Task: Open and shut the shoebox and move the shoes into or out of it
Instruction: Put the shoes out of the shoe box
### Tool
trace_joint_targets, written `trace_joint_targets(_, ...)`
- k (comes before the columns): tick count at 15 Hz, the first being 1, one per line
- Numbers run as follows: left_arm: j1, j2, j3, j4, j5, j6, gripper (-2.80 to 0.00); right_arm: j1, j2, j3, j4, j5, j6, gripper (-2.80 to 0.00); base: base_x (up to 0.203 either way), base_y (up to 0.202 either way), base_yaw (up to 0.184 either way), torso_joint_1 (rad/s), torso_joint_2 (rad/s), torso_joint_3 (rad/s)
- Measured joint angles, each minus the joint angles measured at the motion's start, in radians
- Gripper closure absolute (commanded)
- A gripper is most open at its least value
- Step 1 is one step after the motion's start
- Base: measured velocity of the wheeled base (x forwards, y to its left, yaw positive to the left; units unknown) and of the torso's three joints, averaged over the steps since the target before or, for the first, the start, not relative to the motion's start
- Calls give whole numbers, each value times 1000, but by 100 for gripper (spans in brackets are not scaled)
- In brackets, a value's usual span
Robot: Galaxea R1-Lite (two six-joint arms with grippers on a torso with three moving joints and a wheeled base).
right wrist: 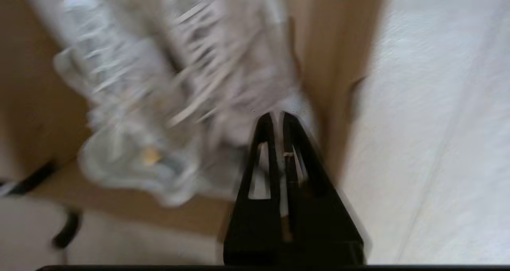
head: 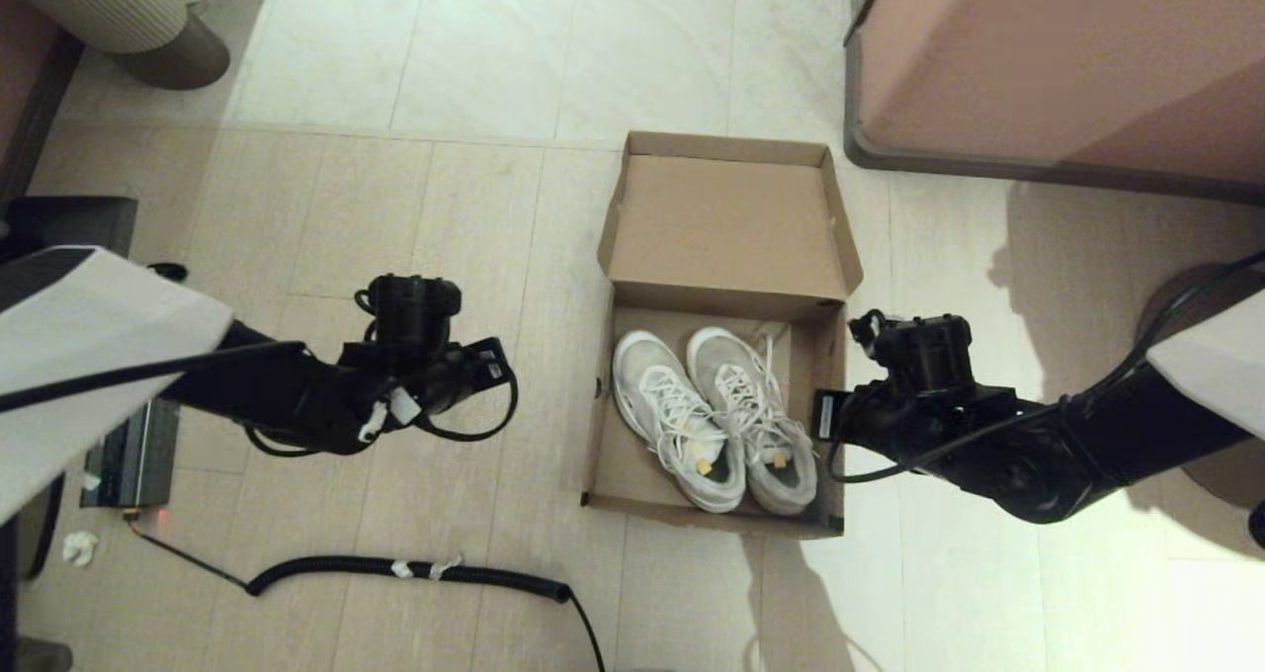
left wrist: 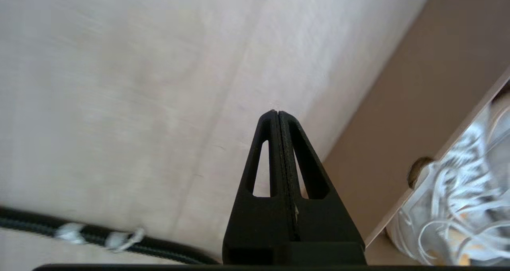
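Observation:
Both white sneakers should be grabbed together next by my right gripper, which closes on the touching sides of their openings (head: 743, 457) (right wrist: 201, 157) with one finger inside each.
The shoebox (head: 599, 425) sits open on the floor, its flap lid (head: 726, 222) laid back away from me. Both white sneakers (head: 712, 415) lie side by side inside, toes toward the lid. My left gripper (left wrist: 277, 112) is shut and empty above bare floor, just left of the box's outer wall (left wrist: 398, 123); a shoe (left wrist: 458, 207) shows past that wall. My right gripper (right wrist: 277, 114) hovers by the box's right wall (right wrist: 330, 63), its fingers together with nothing held, beside the middle of the right shoe (right wrist: 223, 83). In the head view both arms flank the box.
A large pinkish-brown cabinet (head: 1057, 59) stands at the back right. A black coiled cable (head: 415, 568) runs across the floor in front of the left arm. A black device (head: 133, 460) and crumpled paper (head: 79, 548) lie far left. A ribbed round object (head: 128, 10) stands back left.

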Motion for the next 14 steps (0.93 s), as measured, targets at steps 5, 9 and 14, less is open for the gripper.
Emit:
trace_joint_targets(5,23,-86,69,-70,8,8,0,95,72,5,-70,-57,55,-280,0,0,0,0,0,0)
trace_joint_targets(9,40,-104,71,-73,7,8,0,161,102,22,-86,-60,57,-280,0,0,0,0,0,0)
trace_joint_targets(14,75,-142,84,-75,3,3,0,183,202,5,-141,-77,11,-280,0,0,0,0,0,0)
